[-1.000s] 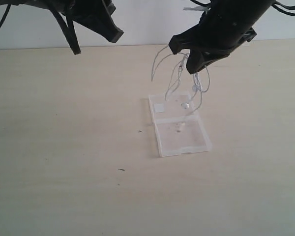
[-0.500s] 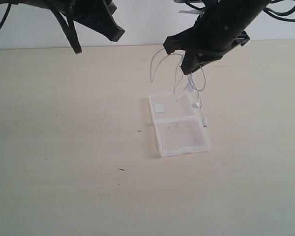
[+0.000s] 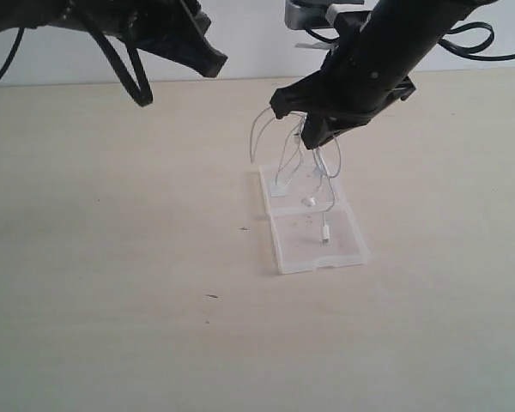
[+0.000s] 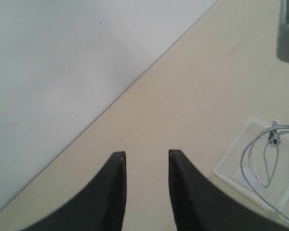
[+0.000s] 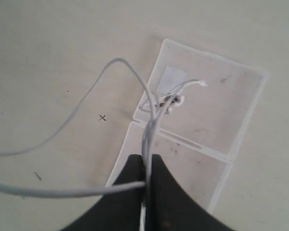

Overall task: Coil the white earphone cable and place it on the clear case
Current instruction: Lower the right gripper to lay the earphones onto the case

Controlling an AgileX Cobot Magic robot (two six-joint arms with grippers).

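My right gripper is to let go of the white earphone cable across the middle fold of the open clear case (image 3: 328,214) (image 5: 196,147).
The clear case (image 3: 343,249) lies open and flat on the table, its whitish square patch (image 3: 279,189) in the far half. My right gripper (image 3: 313,133) hangs above it, shut on the white earphone cable (image 3: 285,159), whose loops dangle down. An earbud (image 3: 308,202) and the plug (image 3: 325,234) hang low over the case. In the right wrist view the cable (image 5: 149,125) runs out between the closed fingertips (image 5: 148,157) over the case (image 5: 241,120). My left gripper (image 4: 145,154) is open and empty, raised at the far left (image 3: 208,58); the case (image 4: 231,168) shows at its side.
The pale wooden table (image 3: 112,257) meets a white wall at the back. Small dark specks (image 3: 212,296) lie on the table left of the case. Thick black robot cables (image 3: 129,64) hang from the left arm.
My right gripper moved left and a little lower with the cable. The dangling plug swung from the case's right edge to over its near half.
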